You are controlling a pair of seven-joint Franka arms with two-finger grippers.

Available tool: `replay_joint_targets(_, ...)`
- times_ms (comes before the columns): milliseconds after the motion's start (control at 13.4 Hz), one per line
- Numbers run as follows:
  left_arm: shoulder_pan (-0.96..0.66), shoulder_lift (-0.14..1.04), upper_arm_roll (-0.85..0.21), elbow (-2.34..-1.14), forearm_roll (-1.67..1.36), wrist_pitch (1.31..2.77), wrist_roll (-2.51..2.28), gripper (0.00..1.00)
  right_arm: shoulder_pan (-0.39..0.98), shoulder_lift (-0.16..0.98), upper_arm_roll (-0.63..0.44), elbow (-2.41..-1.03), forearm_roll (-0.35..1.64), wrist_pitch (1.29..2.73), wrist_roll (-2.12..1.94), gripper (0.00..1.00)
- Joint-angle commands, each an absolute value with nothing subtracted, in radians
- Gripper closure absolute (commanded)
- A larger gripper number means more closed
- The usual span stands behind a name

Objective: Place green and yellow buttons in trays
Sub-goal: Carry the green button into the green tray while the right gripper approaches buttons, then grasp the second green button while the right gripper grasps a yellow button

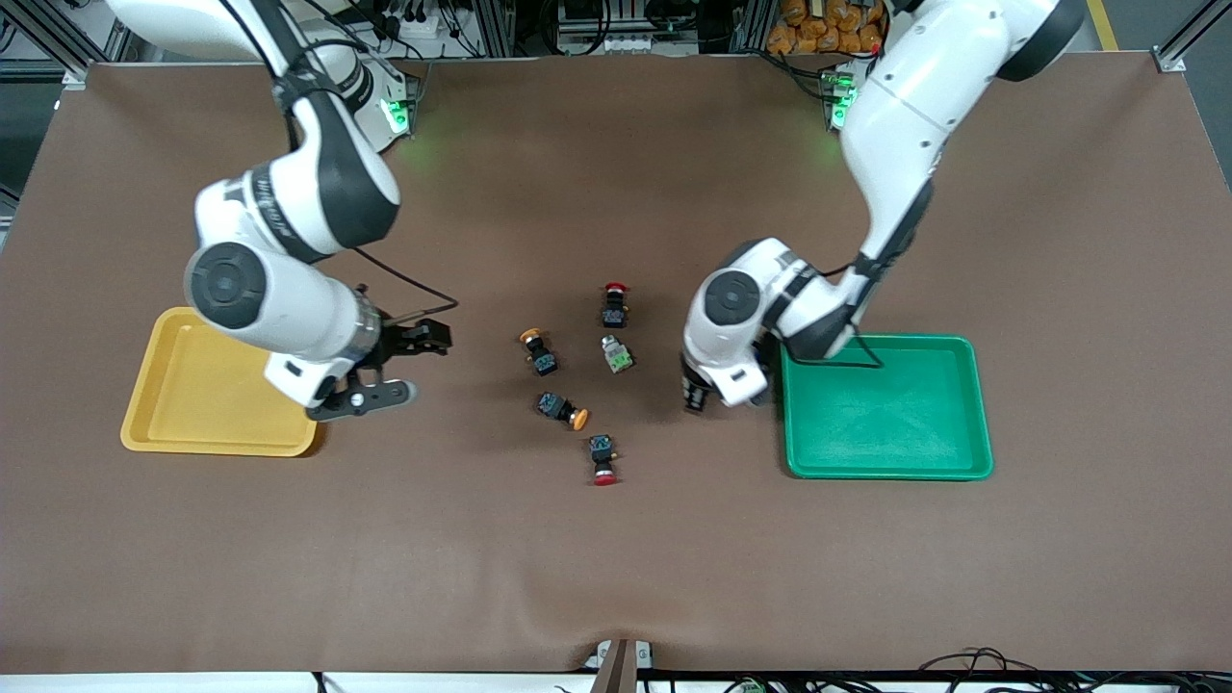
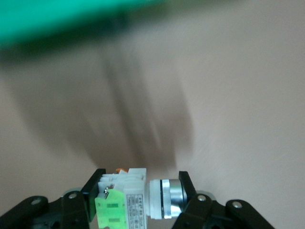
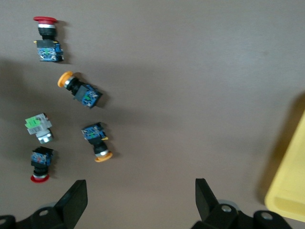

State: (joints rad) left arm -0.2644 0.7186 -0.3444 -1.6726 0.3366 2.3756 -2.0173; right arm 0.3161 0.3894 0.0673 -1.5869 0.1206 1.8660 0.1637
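The robot's left gripper will release the whitish-grey and green button near the middle of the green tray (image 1: 875, 414). That button is now over the table beside the tray.
My left gripper (image 1: 695, 397) is over the table beside the green tray (image 1: 890, 452), at the side toward the buttons. In the left wrist view the left gripper (image 2: 138, 198) is shut on a whitish-grey button with a light-green part (image 2: 128, 202); the green tray's edge (image 2: 62, 16) shows there too. My right gripper (image 1: 416, 366) is open and empty beside the yellow tray (image 1: 192, 423). On the table between the trays lie a second whitish-grey and green button (image 1: 617, 355) and two yellow-capped buttons (image 1: 539, 351) (image 1: 564, 410).
Two red-capped black switches lie with the group, one farther from the front camera (image 1: 614, 303) and one nearer (image 1: 603, 459). The right wrist view shows the group: green button (image 3: 38, 128), yellow-capped buttons (image 3: 81, 90) (image 3: 97, 140), yellow tray corner (image 3: 290, 181).
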Motion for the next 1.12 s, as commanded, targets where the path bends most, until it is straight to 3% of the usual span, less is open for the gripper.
replay_joint_targets(0, -0.155, 0.628, -0.357, -1.692, 0.362, 2.268, -1.829, 1.0, 0.377, 0.417, 0.06, -1.623, 0.127, 1.957, 0.231, 0.0)
replay_joint_targets(298, 0.067, 0.604, -0.42, -1.707, 0.328, 2.226, -1.528, 1.0, 0.434, 0.455, 0.06, -1.684, 0.129, 2.037, 0.25, 0.0)
replay_joint_targets(521, 0.124, 0.632, -0.417, -1.72, 0.331, 2.21, -1.415, 0.98, 0.478, 0.506, 0.06, -1.689, 0.13, 2.078, 0.255, 0.0)
replay_joint_targets(595, 0.149, 0.634, -0.417, -1.727, 0.339, 2.209, -1.384, 0.72, 0.483, 0.523, 0.06, -1.687, 0.13, 2.091, 0.255, 0.0)
replay_joint_targets(670, 0.167, 0.624, -0.416, -1.756, 0.344, 2.209, -1.321, 0.34, 0.486, 0.534, 0.06, -1.687, 0.13, 2.098, 0.255, 0.0)
replay_joint_targets(744, 0.181, 0.612, -0.416, -1.77, 0.35, 2.209, -1.274, 0.25, 0.491, 0.537, 0.06, -1.689, 0.13, 2.1, 0.246, 0.0)
replay_joint_targets(818, 0.21, 0.604, -0.419, -1.773, 0.35, 2.207, -1.247, 0.05, 0.495, 0.535, 0.06, -1.695, 0.129, 2.1, 0.236, 0.0)
replay_joint_targets(893, 0.224, 0.595, -0.425, -1.781, 0.351, 2.204, -1.241, 0.0, 0.502, 0.535, 0.06, -1.706, 0.129, 2.108, 0.233, 0.0)
replay_joint_targets(1042, 0.221, 0.575, -0.463, -1.786, 0.338, 2.192, -1.264, 0.0, 0.525, 0.54, 0.06, -1.742, 0.129, 2.19, 0.233, 0.0)
